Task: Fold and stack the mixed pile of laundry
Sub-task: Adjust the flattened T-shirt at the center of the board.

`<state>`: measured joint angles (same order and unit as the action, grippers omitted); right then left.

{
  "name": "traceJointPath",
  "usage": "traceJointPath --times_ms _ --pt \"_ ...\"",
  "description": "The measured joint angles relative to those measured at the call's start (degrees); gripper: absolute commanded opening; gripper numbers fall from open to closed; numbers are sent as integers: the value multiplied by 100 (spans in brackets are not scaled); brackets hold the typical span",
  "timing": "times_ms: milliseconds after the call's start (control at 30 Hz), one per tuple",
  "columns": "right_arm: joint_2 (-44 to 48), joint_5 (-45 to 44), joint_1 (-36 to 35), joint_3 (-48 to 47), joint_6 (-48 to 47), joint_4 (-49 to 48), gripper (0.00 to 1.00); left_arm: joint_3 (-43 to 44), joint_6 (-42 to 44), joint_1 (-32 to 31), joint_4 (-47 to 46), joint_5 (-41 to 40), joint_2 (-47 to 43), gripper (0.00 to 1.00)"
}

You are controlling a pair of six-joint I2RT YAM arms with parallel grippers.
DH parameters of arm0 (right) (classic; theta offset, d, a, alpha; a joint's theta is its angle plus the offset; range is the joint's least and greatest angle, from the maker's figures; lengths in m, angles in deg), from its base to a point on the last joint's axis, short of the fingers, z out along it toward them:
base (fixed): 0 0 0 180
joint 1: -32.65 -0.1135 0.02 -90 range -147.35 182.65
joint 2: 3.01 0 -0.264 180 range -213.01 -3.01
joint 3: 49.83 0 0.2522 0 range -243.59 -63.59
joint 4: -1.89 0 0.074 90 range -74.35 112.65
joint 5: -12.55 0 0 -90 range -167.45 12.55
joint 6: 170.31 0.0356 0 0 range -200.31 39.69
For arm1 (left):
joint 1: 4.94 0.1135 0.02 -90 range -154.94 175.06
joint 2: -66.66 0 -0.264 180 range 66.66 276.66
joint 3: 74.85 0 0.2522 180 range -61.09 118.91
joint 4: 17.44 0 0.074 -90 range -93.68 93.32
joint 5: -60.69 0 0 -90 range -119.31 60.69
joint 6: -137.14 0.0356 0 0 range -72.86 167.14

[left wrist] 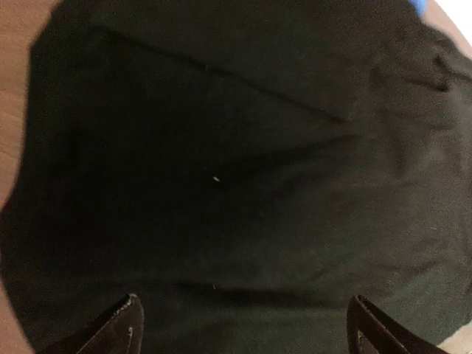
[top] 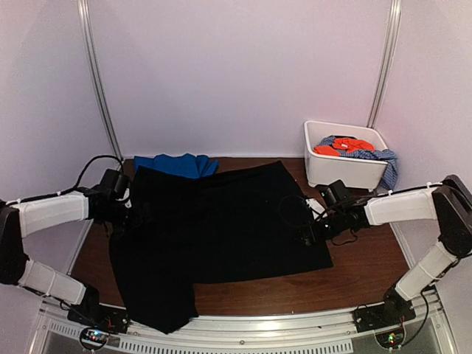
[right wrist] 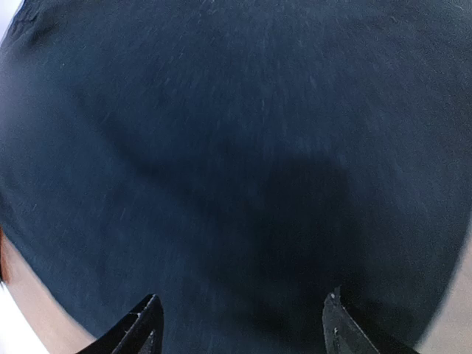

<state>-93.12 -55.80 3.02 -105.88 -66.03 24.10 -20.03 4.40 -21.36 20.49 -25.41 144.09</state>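
Observation:
My left gripper will close next on the black garment's shoulder (top: 119,279), at the outer edge where the sleeve closest to the front of the table starts.
A large black garment (top: 221,221) lies spread flat over the middle of the table, one corner hanging over the front edge. A royal-blue garment (top: 179,164) lies crumpled just behind its back left corner. An orange-red garment (top: 341,146) and a blue-white speckled one (top: 386,164) sit in the white tub. My left gripper (top: 140,215) hovers over the black garment's left side, jaws wide apart and empty (left wrist: 243,298). My right gripper (top: 304,234) is over the black garment's right side, jaws apart with only flat cloth (right wrist: 221,147) below them (right wrist: 243,295).
The white rectangular tub (top: 345,173) stands at the back right, the speckled cloth draped over its right rim. Bare brown tabletop (top: 369,258) shows to the right of and in front of the black garment. Pale walls close in the back and sides.

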Motion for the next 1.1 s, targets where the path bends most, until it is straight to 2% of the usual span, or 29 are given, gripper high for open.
traceJointPath --times_ms 167,267,500,633,800,1100 --pt "1182 -549 -111 -17 66 859 76 173 59 -142 699 -101 -1250 98" --pt "1488 -892 -129 -120 262 1196 74 98 -136 -448 1012 -162 -1672 97" --pt "1679 -1241 -129 581 1161 1698 58 -841 -1379 -1266 1676 -297 -2286 90" --pt "2052 -1296 -129 988 1631 2006 52 -911 -2037 -1482 2245 -590 -2695 89" --pt "2428 -1270 -129 1255 2076 2103 43 -852 -2570 -1493 2787 -894 -2911 89" --pt "2225 -1001 -127 1475 2400 1757 31 -852 -3171 -1493 3141 -968 -2916 89"
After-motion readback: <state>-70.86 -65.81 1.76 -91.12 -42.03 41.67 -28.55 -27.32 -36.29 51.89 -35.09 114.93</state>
